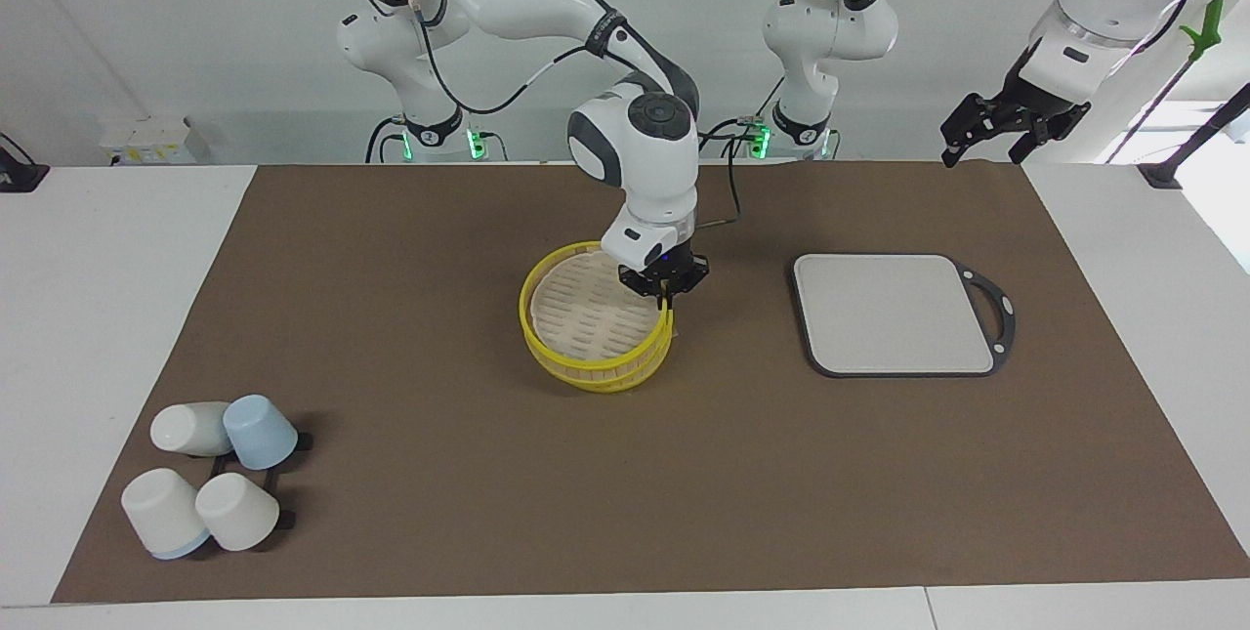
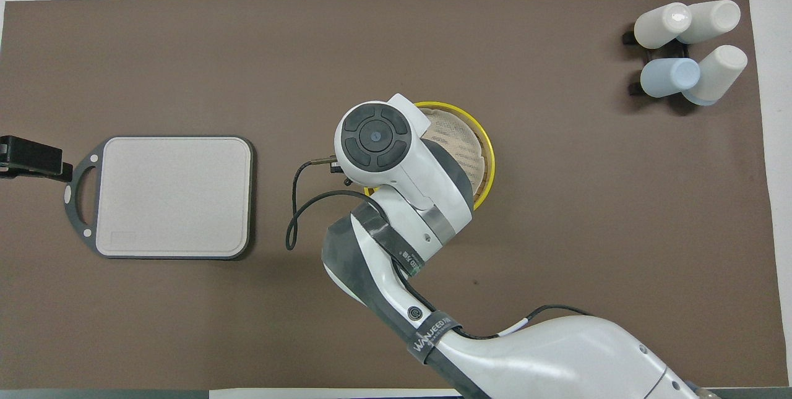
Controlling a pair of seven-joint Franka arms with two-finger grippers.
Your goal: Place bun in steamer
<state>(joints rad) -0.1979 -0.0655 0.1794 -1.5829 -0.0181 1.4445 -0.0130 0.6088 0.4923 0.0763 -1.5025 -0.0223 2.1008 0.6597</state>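
Note:
I will let the slatted lid go from my right gripper once it is lying flat on top of the round bamboo steamer (image 2: 423,175).
The steamer (image 1: 596,366) is a round bamboo basket with yellow rims, standing in the middle of the brown mat. Its slatted lid (image 1: 591,308) lies tilted on it, raised at the edge toward the left arm's end. My right gripper (image 1: 667,298) is shut on that raised yellow rim of the lid. In the overhead view the right arm's wrist covers the gripper and half of the steamer (image 2: 489,158). My left gripper (image 1: 981,137) waits open and empty, high above the mat near the board's handle. The bun is hidden or out of view.
A flat grey square board (image 1: 894,313) with a dark handle lies beside the steamer toward the left arm's end; it also shows in the overhead view (image 2: 173,195). Several white and blue cups (image 1: 210,474) stand on a black rack at the right arm's end, farther from the robots.

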